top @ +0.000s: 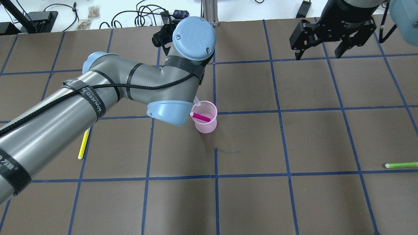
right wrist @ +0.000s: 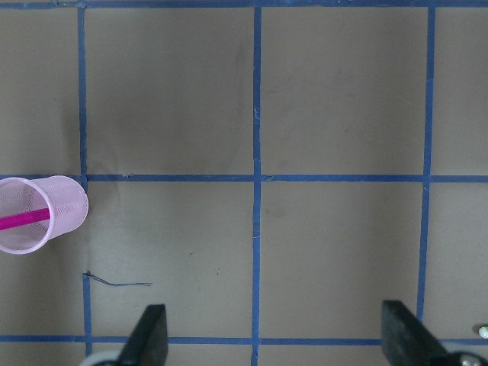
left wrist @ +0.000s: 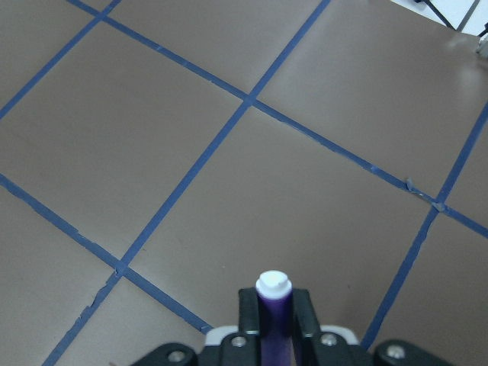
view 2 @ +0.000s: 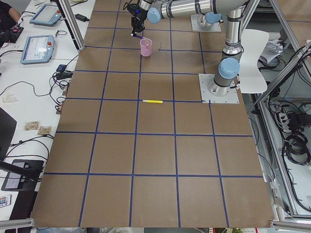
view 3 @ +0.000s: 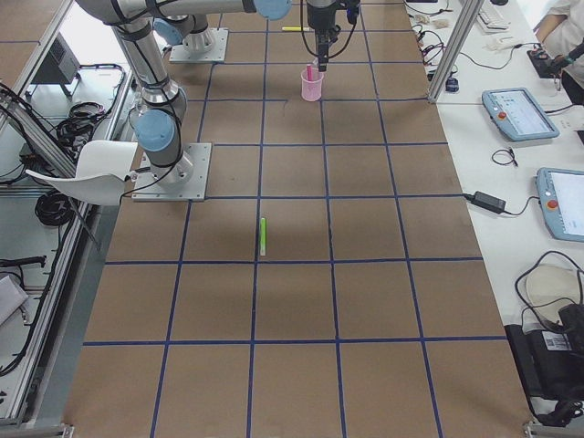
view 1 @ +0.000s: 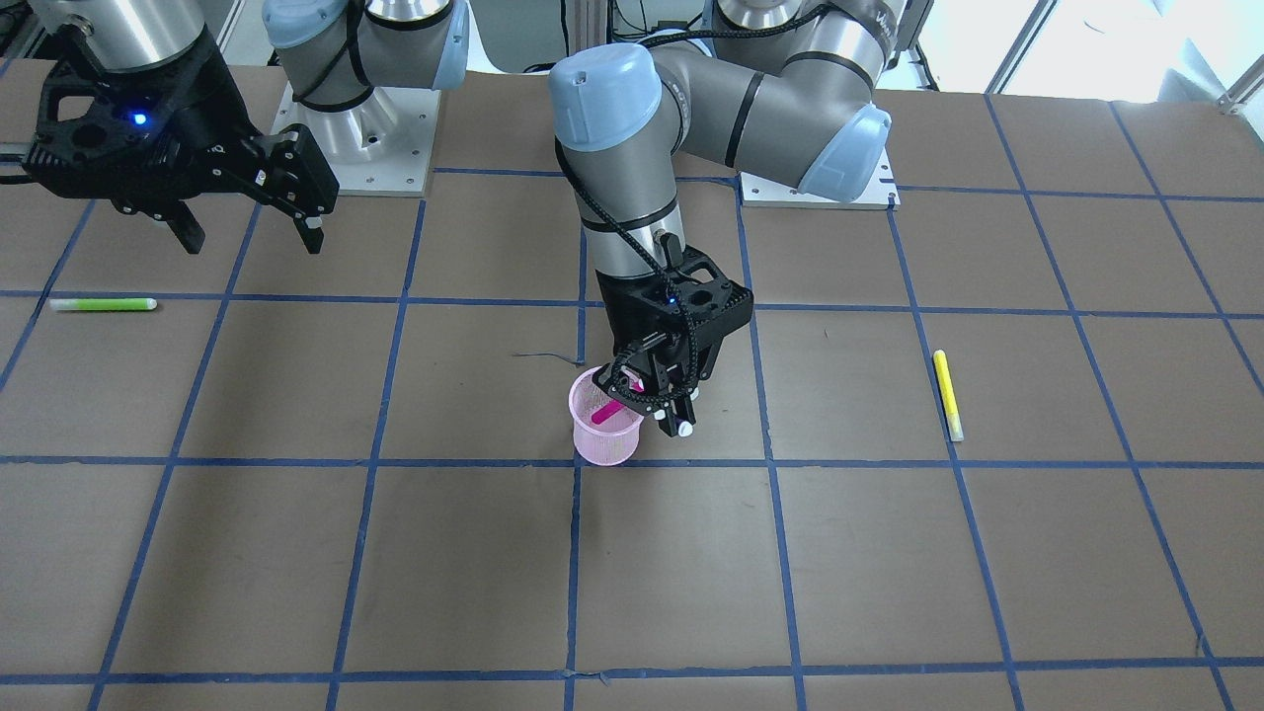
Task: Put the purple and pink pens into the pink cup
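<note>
My left gripper is holding the purple pen. It will let go of it inside the pink mesh cup [view 1: 607, 426], beside the leaning pink pen.
The pink mesh cup [view 1: 604, 439] stands near the table's middle and also shows in the overhead view [top: 206, 125] and the right wrist view [right wrist: 34, 229]. A pink pen [view 1: 609, 411] leans inside it [top: 200, 117]. My left gripper [view 1: 671, 410] hangs right beside the cup's rim, shut on a purple pen [left wrist: 273, 316] with a white end [view 1: 683, 430]. The cup does not show in the left wrist view. My right gripper [view 1: 247, 235] [top: 318, 55] is open and empty, raised near its base, far from the cup.
A yellow pen [view 1: 948, 395] lies on the table on my left side [top: 84, 143]. A green pen [view 1: 103, 304] lies on my right side [top: 401, 165]. The brown table has a blue tape grid.
</note>
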You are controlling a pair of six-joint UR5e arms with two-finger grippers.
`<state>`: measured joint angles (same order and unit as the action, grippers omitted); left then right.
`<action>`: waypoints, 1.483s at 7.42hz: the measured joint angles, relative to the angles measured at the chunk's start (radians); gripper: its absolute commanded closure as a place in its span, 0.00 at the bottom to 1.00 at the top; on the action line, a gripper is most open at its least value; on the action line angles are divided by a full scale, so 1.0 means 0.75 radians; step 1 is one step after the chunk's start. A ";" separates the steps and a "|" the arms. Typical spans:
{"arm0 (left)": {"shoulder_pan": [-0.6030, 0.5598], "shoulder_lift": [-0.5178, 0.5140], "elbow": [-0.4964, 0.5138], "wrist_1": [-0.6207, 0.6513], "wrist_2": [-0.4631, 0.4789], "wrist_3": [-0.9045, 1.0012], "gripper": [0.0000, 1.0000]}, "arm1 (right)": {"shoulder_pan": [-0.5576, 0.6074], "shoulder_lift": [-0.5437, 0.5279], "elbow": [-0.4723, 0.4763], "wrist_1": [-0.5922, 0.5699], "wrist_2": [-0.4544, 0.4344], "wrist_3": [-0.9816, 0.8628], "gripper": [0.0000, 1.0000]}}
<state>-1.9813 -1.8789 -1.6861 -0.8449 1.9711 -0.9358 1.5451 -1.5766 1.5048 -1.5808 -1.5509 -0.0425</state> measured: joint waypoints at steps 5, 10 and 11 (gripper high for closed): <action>-0.052 -0.069 -0.027 0.057 0.048 -0.087 1.00 | 0.002 -0.008 0.004 0.009 -0.016 -0.007 0.00; -0.084 -0.079 -0.064 0.059 0.051 -0.090 0.20 | -0.002 -0.007 0.004 0.009 -0.019 -0.005 0.00; -0.085 -0.083 -0.065 0.059 0.050 -0.090 0.07 | -0.002 -0.007 0.004 0.009 -0.019 -0.005 0.00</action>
<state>-2.0454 -1.9413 -1.7348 -0.8004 2.0086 -1.0036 1.5434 -1.5817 1.5079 -1.5738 -1.5653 -0.0461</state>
